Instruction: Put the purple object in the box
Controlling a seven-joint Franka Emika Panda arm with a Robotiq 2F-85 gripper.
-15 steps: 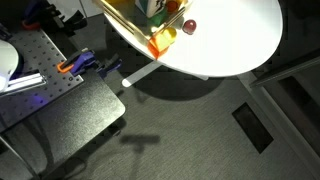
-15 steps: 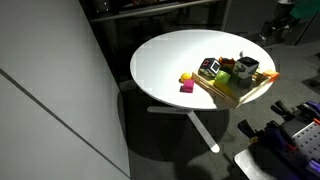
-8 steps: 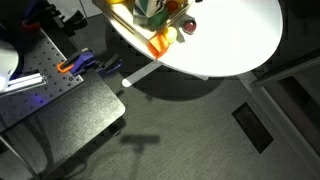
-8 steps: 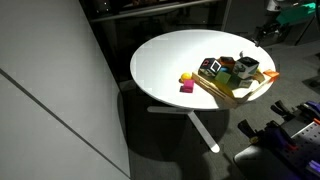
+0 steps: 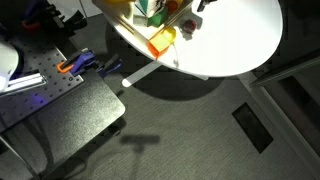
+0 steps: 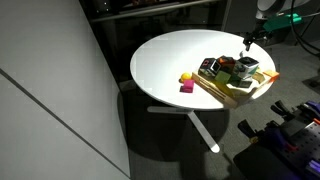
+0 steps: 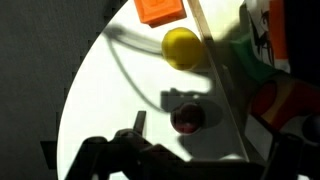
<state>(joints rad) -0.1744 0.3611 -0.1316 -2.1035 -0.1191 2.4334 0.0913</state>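
Observation:
The purple object's middle (image 5: 189,26) (image 7: 187,118), just outside the box's tan rim near the yellow ball, is the next place that my gripper should go down to and close on.
The purple object (image 7: 187,118), a small dark maroon ball, lies on the white table just outside the box's thin tan rim (image 7: 225,95), in my gripper's shadow. It also shows in an exterior view (image 5: 187,30). The box (image 6: 232,93) holds several coloured items and has an orange patch at its corner (image 5: 160,43). My gripper (image 7: 215,150) hangs above the ball with its fingers spread and nothing between them. It shows at the frame's top edge in an exterior view (image 5: 200,5) and over the box's far side (image 6: 247,40).
A yellow ball (image 7: 181,47) and an orange block (image 7: 160,10) lie by the box rim. A yellow piece (image 6: 186,77) and a pink piece (image 6: 187,88) sit on the round white table (image 6: 170,60). A dark bench (image 5: 60,100) stands beside the table.
My arm has come into one exterior view and moved in over the table toward the box and the purple ball. The objects have not moved.

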